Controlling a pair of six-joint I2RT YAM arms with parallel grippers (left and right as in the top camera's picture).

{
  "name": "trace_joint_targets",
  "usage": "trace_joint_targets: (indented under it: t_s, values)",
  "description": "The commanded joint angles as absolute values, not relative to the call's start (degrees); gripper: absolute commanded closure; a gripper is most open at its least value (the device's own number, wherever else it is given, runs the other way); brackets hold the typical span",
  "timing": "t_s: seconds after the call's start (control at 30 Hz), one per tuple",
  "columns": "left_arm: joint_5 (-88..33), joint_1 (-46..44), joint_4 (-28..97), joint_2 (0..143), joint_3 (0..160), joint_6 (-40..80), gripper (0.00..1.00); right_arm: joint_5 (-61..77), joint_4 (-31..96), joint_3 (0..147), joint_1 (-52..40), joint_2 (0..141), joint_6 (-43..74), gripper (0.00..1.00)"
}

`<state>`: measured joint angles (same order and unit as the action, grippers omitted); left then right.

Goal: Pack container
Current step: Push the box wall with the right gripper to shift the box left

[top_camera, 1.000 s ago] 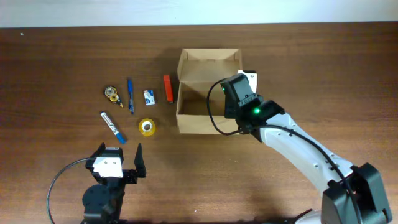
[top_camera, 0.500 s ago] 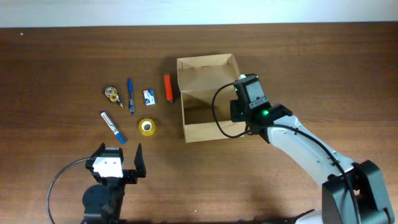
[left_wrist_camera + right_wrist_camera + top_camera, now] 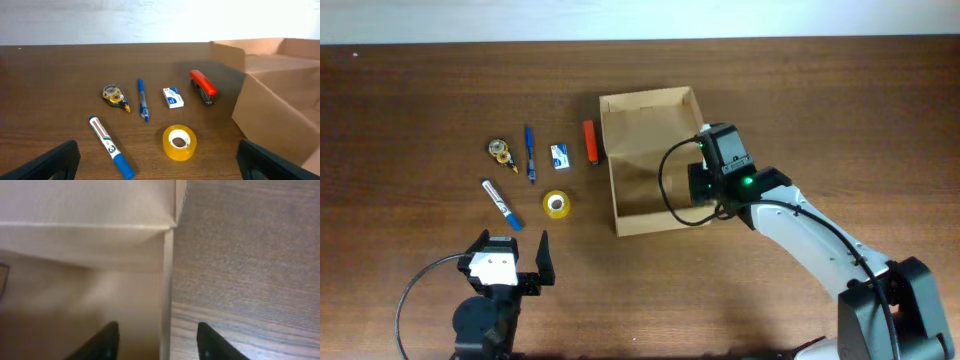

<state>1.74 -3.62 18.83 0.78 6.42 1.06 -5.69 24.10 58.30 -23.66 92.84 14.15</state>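
Note:
I will use my right gripper to pinch the container's side [image 3: 166, 312] and turn the container square before packing, since it is sitting crooked with its front edge at a slant.
The container [image 3: 653, 223] is an open tan cardboard box at mid-table, slightly rotated, with its flap at the far side. It also shows in the left wrist view [image 3: 280, 100] at the right. My right gripper [image 3: 703, 188] is at the box's right wall. In the right wrist view its fingers [image 3: 157, 332] are apart and straddle that wall [image 3: 168, 280], one inside the box and one outside. My left gripper [image 3: 510, 262] is open and empty near the front edge, its fingers [image 3: 160, 167] wide apart short of the tape roll.
Left of the box lie a red stapler [image 3: 589, 142], a white staple box [image 3: 560, 155], a blue pen [image 3: 530, 153], a correction tape [image 3: 500, 151], a blue-capped marker [image 3: 501, 204] and a yellow tape roll [image 3: 557, 204].
The box has shifted toward the front and turned slightly. My right gripper moved right and then toward the front along the box's right wall. The left arm has not moved.

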Motion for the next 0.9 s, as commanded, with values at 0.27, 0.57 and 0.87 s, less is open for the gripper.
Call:
trace_joint_targets:
  t_s: [0.27,0.57,0.87]
  values:
    - [1.1,-3.6,18.6,0.3,6.2,0.4,0.0,-4.5,26.9,57.9,-23.6,92.3,16.5,0.63]
    - [1.1,-3.6,18.6,0.3,6.3,0.4,0.0,-4.5,28.2,57.9,-23.6,92.3,23.0,0.75]
    - [1.1,-3.6,18.6,0.3,6.3,0.4,0.0,-4.5,29.9,57.9,-23.6,92.3,28.6,0.87]
